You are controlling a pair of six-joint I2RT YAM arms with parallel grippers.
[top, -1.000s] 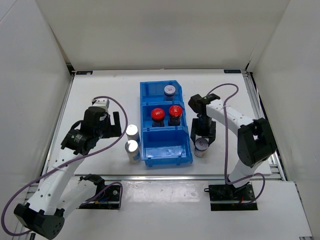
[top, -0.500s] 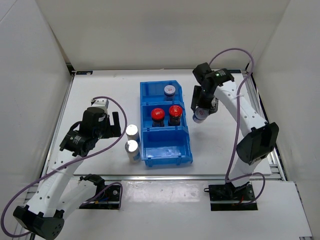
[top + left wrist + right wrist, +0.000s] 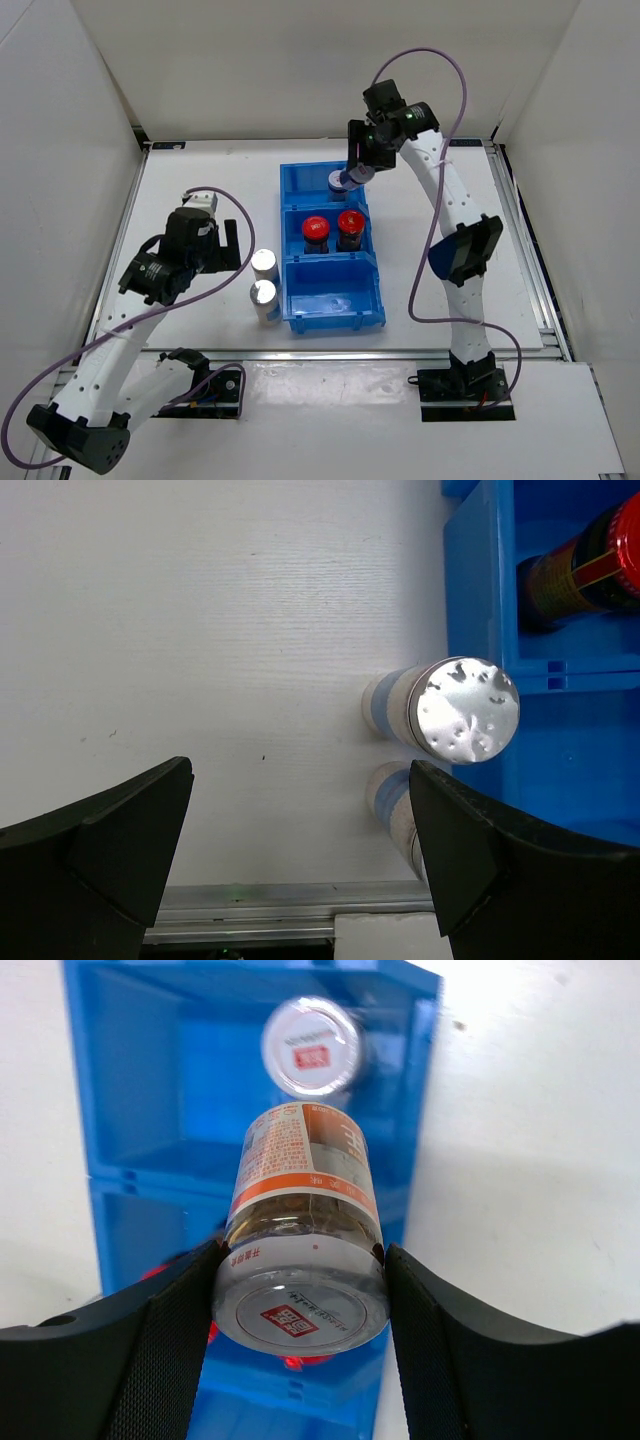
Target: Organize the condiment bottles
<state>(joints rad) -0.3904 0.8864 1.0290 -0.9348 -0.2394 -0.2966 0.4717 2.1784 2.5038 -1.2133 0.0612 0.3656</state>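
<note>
My right gripper is going to release the grey-lidded bottle in the far compartment's open space (image 3: 308,193) (image 3: 205,1075) next to the matching grey-lidded bottle. The held bottle is still above that compartment.
My right gripper (image 3: 362,160) (image 3: 300,1265) is shut on a grey-lidded bottle (image 3: 302,1200) with a red mark, held in the air above the far compartment of the blue bin (image 3: 335,297). A matching grey-lidded bottle (image 3: 311,1047) stands in that compartment. Two red-capped dark bottles (image 3: 315,229) (image 3: 350,223) stand in the middle compartment. Two silver-topped bottles (image 3: 265,262) (image 3: 264,293) stand on the table just left of the bin. My left gripper (image 3: 228,250) (image 3: 300,780) hangs open to their left, holding nothing. In the left wrist view the silver-topped bottles (image 3: 468,708) (image 3: 393,798) lie near its right finger.
The bin's near compartment holds nothing. White walls enclose the table on three sides. A metal rail (image 3: 250,898) runs along the near table edge, and the right arm's purple cable (image 3: 445,110) loops above the far right of the table.
The right arm lifted the grey-lidded bottle from the table right of the bin and carried it up and leftward over the bin's far compartment. The left arm has barely moved.
</note>
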